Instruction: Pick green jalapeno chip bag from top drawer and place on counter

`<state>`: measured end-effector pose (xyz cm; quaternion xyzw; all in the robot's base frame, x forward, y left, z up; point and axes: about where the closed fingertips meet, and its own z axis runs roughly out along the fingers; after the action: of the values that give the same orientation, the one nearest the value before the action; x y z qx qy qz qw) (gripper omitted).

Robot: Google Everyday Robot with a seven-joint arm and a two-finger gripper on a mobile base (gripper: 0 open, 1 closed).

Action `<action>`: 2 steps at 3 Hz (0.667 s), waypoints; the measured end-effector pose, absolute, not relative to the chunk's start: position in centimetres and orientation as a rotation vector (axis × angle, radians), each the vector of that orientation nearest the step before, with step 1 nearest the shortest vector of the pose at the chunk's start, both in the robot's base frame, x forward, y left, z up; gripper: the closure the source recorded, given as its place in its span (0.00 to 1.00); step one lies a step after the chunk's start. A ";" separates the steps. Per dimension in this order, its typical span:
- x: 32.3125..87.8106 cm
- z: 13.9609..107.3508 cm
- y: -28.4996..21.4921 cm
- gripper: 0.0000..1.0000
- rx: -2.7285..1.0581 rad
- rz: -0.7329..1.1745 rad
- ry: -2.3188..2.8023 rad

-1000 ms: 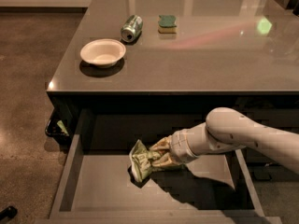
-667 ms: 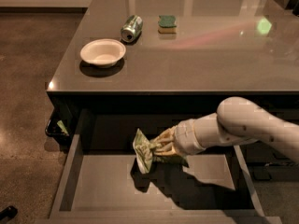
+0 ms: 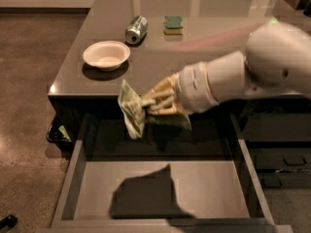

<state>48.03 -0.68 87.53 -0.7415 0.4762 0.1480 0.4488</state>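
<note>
Next, I let go of the chip bag, now held above the open top drawer, on the counter (image 3: 143, 66) next to the white bowl, in front of the soda can.
My gripper (image 3: 146, 105) is shut on the green jalapeno chip bag (image 3: 131, 110), a crinkled light-green and white bag. It holds the bag in the air above the open top drawer (image 3: 160, 191), level with the front edge of the counter (image 3: 160, 57). The drawer's flat grey bottom shows only the arm's shadow. My white arm reaches in from the right.
On the counter stand a white bowl (image 3: 106, 55) at the front left, a green soda can (image 3: 136, 29) lying on its side behind it, and a green-topped yellow sponge (image 3: 173, 25) further back. Narrower dark drawers with handles (image 3: 286, 161) sit at the right.
My gripper has lifted the chip bag up out of the drawer to counter-edge height. The drawer bottom now lies bare under it.
</note>
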 end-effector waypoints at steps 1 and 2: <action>48.4 89.5 -0.7 1.00 -1.828 0.337 1.154; 48.4 89.5 -0.6 1.00 -1.828 0.336 1.154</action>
<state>48.45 -0.65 89.46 -0.7424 0.4686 0.1366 0.4589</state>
